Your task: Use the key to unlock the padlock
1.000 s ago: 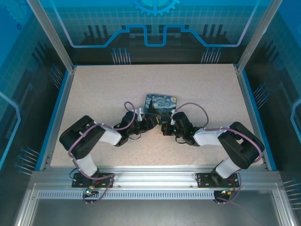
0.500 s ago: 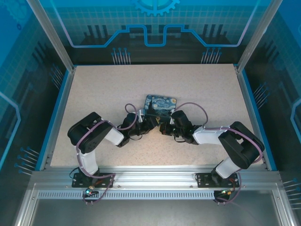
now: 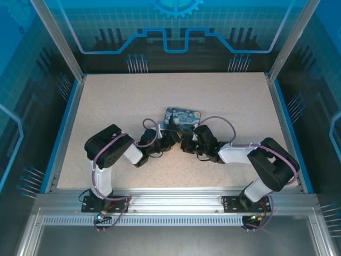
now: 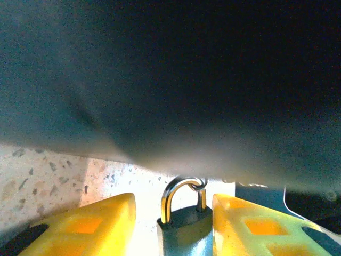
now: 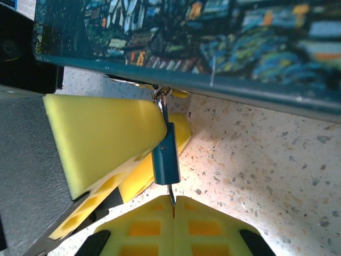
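The key sits in the padlock's bottom side, shackle still shut, so I need to open my right gripper, roll its wrist and retake the key (image 5: pixel 171 192) before turning it.
The small blue-bodied padlock (image 5: pixel 165 154) hangs by its silvery shackle from a ring at the edge of the Starry-Night tin (image 5: pixel 213 42). In the left wrist view the padlock (image 4: pixel 186 229) stands between my left gripper's (image 4: pixel 173 224) yellow fingers. It touches the right finger, and a gap shows at the left one, so the gripper is open around it. My right gripper (image 5: pixel 173 210) is shut on the thin dark key (image 5: pixel 171 198), whose tip meets the padlock's underside. In the top view both grippers, left (image 3: pixel 171 140) and right (image 3: pixel 184 144), meet at the tin's near edge.
The tin (image 3: pixel 183 118) lies in the middle of the speckled table (image 3: pixel 106 101). Blue rails and clear enclosure walls border the table on the left, right and back. A dark blurred mass looms over the upper left wrist view.
The left arm's elbow has swung right and forward, and its jaws have narrowed around the padlock. The right gripper edged slightly left, then held still, still shut.
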{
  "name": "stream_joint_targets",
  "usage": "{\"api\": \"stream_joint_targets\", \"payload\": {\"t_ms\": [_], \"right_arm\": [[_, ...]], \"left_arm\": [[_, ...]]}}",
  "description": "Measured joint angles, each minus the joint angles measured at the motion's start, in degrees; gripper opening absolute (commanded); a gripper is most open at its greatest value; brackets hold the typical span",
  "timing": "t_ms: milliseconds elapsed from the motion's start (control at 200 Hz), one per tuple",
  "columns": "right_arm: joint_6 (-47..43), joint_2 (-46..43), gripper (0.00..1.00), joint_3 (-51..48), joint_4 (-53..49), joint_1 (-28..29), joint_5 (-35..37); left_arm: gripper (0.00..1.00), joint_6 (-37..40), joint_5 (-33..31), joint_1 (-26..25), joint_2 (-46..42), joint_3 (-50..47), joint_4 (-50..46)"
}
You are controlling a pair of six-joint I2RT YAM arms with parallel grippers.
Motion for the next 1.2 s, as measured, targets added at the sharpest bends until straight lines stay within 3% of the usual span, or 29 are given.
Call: {"api": "stream_joint_targets", "payload": {"t_ms": [355, 505, 755, 1200], "right_arm": [[1.7, 0.0, 0.00, 0.0, 0.0, -0.1, -0.8], [2.3, 0.0, 0.01, 0.0, 0.2, -0.1, -0.9], [1.9, -1.0, 0.26, -0.4, -0.5, -0.5, -0.9], [-10.2, -15.3, 0.54, -3.4, -10.1, -1.2, 5.0]], "left_arm": [[0.33, -2.2, -0.2, -0.8, 1.5, 1.0, 1.7], [0.22, -2.3, -0.4, -0.9, 1.5, 1.1, 1.9], [0.03, -2.3, -0.6, -1.0, 1.5, 1.2, 2.5], [0.01, -1.7, -0.7, -1.1, -0.5, 1.2, 0.2]]}}
